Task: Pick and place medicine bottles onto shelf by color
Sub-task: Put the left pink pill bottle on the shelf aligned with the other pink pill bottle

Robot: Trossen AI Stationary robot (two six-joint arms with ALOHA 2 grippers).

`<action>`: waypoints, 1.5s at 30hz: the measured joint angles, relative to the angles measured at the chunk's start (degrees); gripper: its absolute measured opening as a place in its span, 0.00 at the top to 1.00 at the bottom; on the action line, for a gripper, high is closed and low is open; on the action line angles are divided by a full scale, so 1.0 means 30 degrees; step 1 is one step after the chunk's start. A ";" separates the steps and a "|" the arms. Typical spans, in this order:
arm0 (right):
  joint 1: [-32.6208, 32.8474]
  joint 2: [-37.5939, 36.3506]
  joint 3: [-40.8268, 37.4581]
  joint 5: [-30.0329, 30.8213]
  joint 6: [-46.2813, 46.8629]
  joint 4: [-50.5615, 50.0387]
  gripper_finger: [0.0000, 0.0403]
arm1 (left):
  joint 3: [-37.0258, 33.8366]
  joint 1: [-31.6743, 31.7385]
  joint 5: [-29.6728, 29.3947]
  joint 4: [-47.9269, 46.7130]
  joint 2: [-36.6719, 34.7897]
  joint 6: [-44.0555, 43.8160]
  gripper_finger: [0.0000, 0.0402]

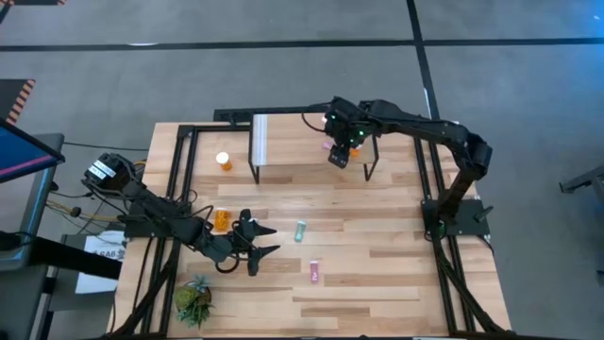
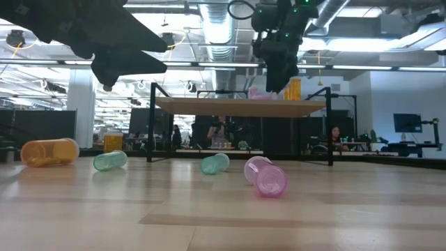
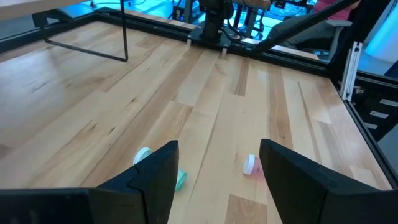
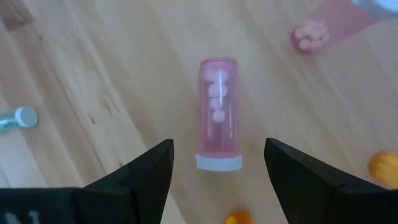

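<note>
My right gripper is above the pink bottle lying on its side on the shelf. Next, I grab it by its white cap (image 4: pixel 219 163) and lift it up.
The light-wood shelf (image 1: pixel 293 142) on black legs stands at the table's far side, with its pale panel (image 1: pixel 260 139) at the left end. My right gripper (image 4: pixel 217 144) hangs open over the shelf, above a pink bottle (image 4: pixel 219 115) that lies on its side there, white cap (image 4: pixel 219 163) toward the fingers. Another pink bottle (image 4: pixel 314 31) and an orange one (image 2: pixel 293 89) are also on the shelf. My left gripper (image 3: pixel 219 146) is open and empty above the table, near a lying teal bottle (image 1: pixel 300 229) and a pink bottle (image 1: pixel 314 272).
An orange bottle (image 1: pixel 224 161) stands on the table left of the shelf, and another (image 1: pixel 220 220) lies by my left arm. In the low view a second teal bottle (image 2: pixel 110 160) lies on the table. A small green plant (image 1: pixel 193 300) sits at the near left corner.
</note>
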 joint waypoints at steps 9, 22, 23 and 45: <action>0.0014 0.0047 0.0000 0.0000 0.0000 -0.0284 0.32 | 0.0000 0.0000 -0.0005 0.0011 0.0000 -0.0015 0.47; 0.0015 0.0047 0.0000 0.0000 -0.0106 -0.0443 0.52 | 0.0000 0.0000 -0.0005 0.0017 0.0000 -0.0010 0.47; 0.0015 0.0047 0.0000 0.0000 -0.0180 -0.0443 0.54 | 0.0000 0.0000 -0.0005 0.0017 0.0000 -0.0007 0.47; 0.0022 0.0054 -0.0007 -0.1435 0.0142 -0.0144 0.55 | 0.0000 0.0000 -0.0005 0.0017 0.0000 -0.0080 0.47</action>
